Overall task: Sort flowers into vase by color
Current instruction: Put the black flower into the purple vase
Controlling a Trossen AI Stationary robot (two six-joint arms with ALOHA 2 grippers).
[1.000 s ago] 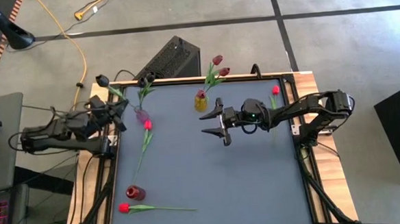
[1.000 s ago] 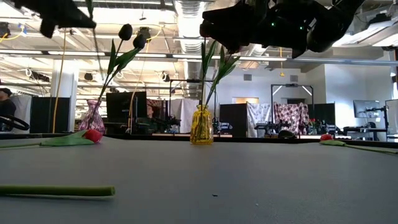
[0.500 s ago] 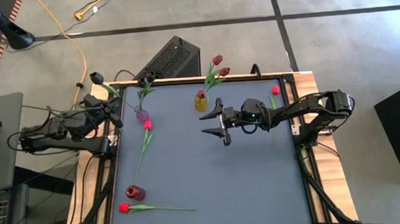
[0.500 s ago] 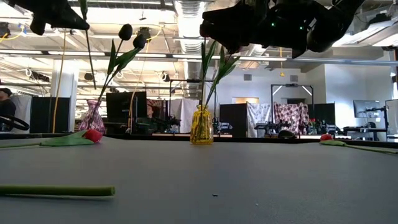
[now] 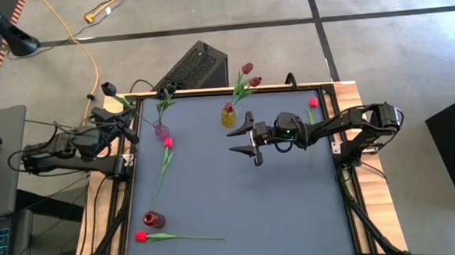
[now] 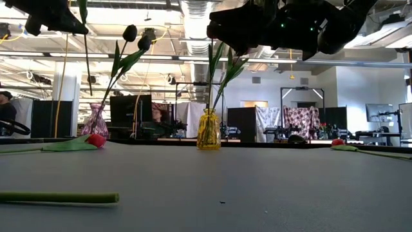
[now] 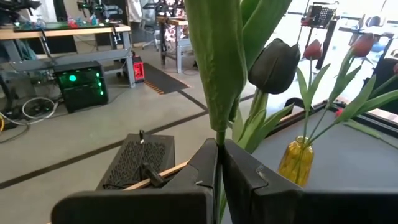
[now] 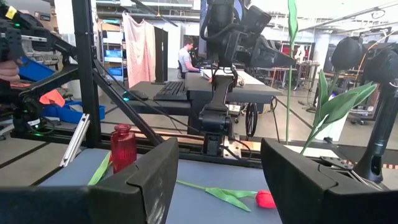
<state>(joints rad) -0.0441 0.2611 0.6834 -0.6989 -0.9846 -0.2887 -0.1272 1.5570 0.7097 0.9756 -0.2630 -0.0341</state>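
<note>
The left gripper I move will release its near-black tulip inside the purple vase (image 5: 161, 131), beside the two standing near-black tulips.
My left gripper (image 5: 120, 120) is at the table's far-left corner, shut on a near-black tulip (image 5: 108, 88). Beside it a purple vase (image 5: 161, 132) holds two near-black tulips (image 5: 163, 92). A yellow vase (image 5: 228, 116) at the far edge holds three maroon tulips (image 5: 247, 68). A red vase (image 5: 153, 219) stands near the near-left corner. Red tulips lie flat on the table: one (image 5: 167, 142) beside the purple vase, one (image 5: 140, 237) by the red vase, one (image 5: 313, 103) at the right edge. My right gripper (image 5: 247, 138) hangs open above the middle of the table. My left gripper pinches the tulip's green stem (image 7: 219, 138) between its two shut fingers (image 7: 205, 165), just below a broad leaf (image 7: 217, 62). The flower is lifted clear and stands roughly upright. Its lower stem (image 6: 87, 58) hangs below the gripper (image 6: 48, 13).
A black box (image 5: 197, 65) stands on the floor beyond the far edge. The dark mat (image 5: 239, 197) is bare across its middle and near-right part. The right arm (image 5: 352, 121) reaches in from the right edge, over the stem of the red tulip there.
My left gripper has carried the near-black tulip toward the table's left edge, away from the purple vase, staying shut on the stem. The right arm has kept still.
</note>
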